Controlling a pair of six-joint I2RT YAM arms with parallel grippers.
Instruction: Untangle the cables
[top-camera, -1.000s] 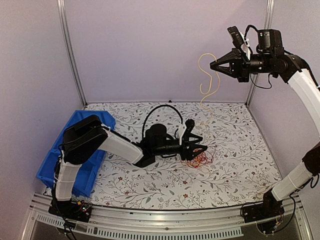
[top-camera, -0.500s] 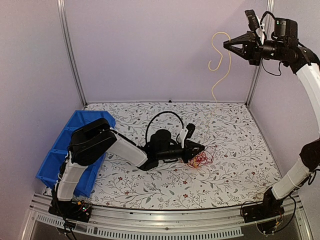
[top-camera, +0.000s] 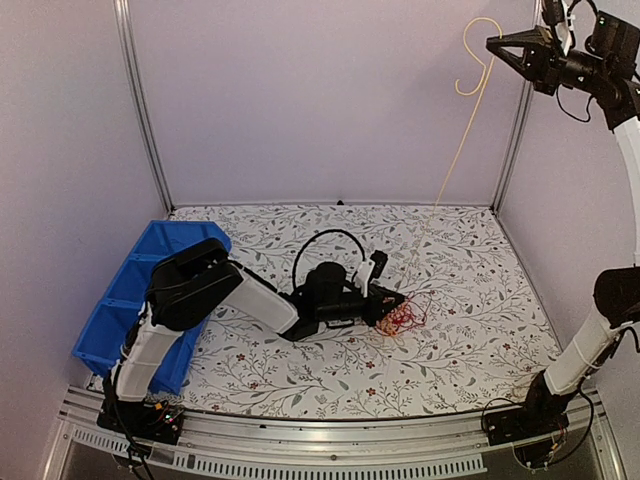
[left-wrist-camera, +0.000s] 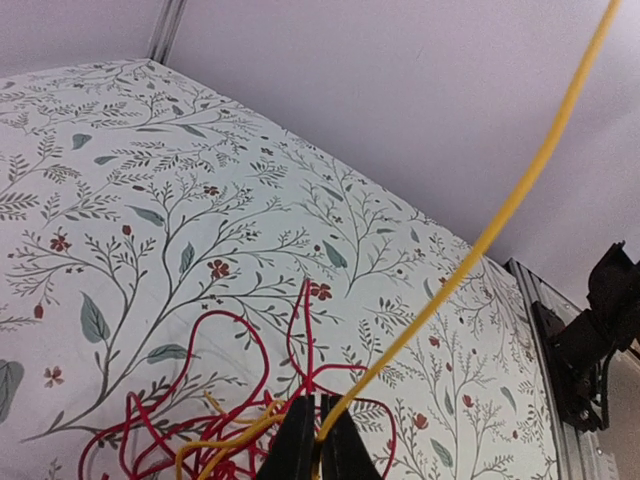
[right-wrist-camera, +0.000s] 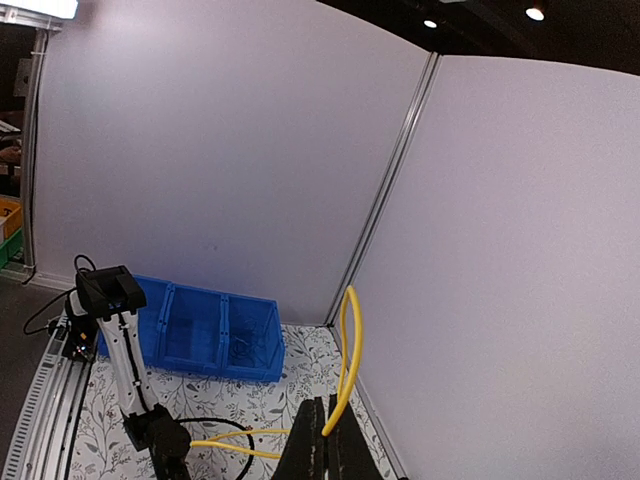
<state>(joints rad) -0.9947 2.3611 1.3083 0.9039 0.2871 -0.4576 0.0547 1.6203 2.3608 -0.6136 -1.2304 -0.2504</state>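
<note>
The yellow cable is taut and more of it is in the clump, so next my right gripper comes down and grabs it close to my left gripper (left-wrist-camera: 346, 404).
The cables (top-camera: 403, 315) lie as a small red and yellow clump on the flowered table (top-camera: 470, 330). My left gripper (top-camera: 392, 303) lies low at the clump's left side. In the left wrist view this gripper (left-wrist-camera: 312, 432) is shut, with a red strand (left-wrist-camera: 230, 330) and the yellow cable (left-wrist-camera: 500, 215) running into its tips. The yellow cable (top-camera: 458, 145) rises in a straight taut line to my right gripper (top-camera: 497, 42), high at the top right. In the right wrist view that gripper (right-wrist-camera: 328, 438) is shut on the yellow cable (right-wrist-camera: 350, 340), whose free end loops above it.
A blue bin (top-camera: 120, 300) sits at the table's left edge and also shows as the blue bin (right-wrist-camera: 200, 340) in the right wrist view. The left arm's black hose (top-camera: 325, 238) arches over its wrist. Walls and metal posts (top-camera: 515, 130) close in the back and sides.
My left gripper has shut at the clump. My right gripper has climbed up and to the right with the yellow cable, which went from slack curls to a taut line.
</note>
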